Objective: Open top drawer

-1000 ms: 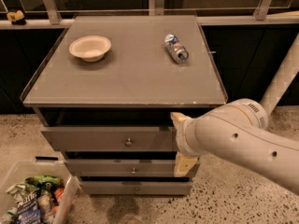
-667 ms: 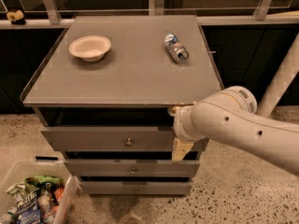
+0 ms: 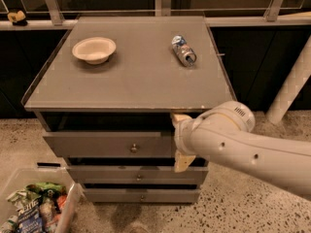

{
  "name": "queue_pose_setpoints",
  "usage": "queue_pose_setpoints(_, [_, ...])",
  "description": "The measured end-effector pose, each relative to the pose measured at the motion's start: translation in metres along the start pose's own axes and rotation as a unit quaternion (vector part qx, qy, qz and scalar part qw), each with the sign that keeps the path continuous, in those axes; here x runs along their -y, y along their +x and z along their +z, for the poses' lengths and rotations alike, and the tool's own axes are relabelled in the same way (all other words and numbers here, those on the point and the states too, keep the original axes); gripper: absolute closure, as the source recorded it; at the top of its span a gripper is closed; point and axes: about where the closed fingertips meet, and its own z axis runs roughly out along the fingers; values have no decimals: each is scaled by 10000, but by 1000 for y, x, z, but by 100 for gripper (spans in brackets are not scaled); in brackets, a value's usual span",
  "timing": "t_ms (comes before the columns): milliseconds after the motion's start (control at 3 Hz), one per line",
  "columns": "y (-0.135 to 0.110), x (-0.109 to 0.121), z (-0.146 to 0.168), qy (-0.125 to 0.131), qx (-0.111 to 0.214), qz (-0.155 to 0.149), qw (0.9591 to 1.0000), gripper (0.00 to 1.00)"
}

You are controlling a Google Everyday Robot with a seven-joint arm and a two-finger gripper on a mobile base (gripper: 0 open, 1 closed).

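Note:
The top drawer's upper edge (image 3: 175,133), between the round knob and the drawer's end behind my white arm, will be gripped by my gripper.
The top drawer (image 3: 97,145) is the widest grey front of the cabinet, just under the tabletop, with a small round metal knob (image 3: 134,148) at its centre and a dark gap above it. My gripper (image 3: 179,140) is at the right part of this drawer front, to the right of the knob and apart from it. Its two cream fingers (image 3: 183,161) stand one above the other, spread open and empty. The white arm reaches in from the right and hides the drawer's right end.
A white bowl (image 3: 94,49) and a lying can (image 3: 183,50) rest on the grey tabletop (image 3: 131,81). Two slimmer drawers (image 3: 121,174) sit below. A clear bin of packets (image 3: 34,208) stands on the floor at lower left. A white post (image 3: 291,86) rises at right.
The arm has swung left along the drawer front, bringing the gripper closer to the knob. The drawer, bowl and can have not moved.

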Motion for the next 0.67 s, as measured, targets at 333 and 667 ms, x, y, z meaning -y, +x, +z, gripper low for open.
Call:
queue_pose_setpoints(333, [14,-29,33,-35,-284,-183,9994,0])
queue_pose_setpoints(667, [14,-29,33,-35,-284,-183,9994,0])
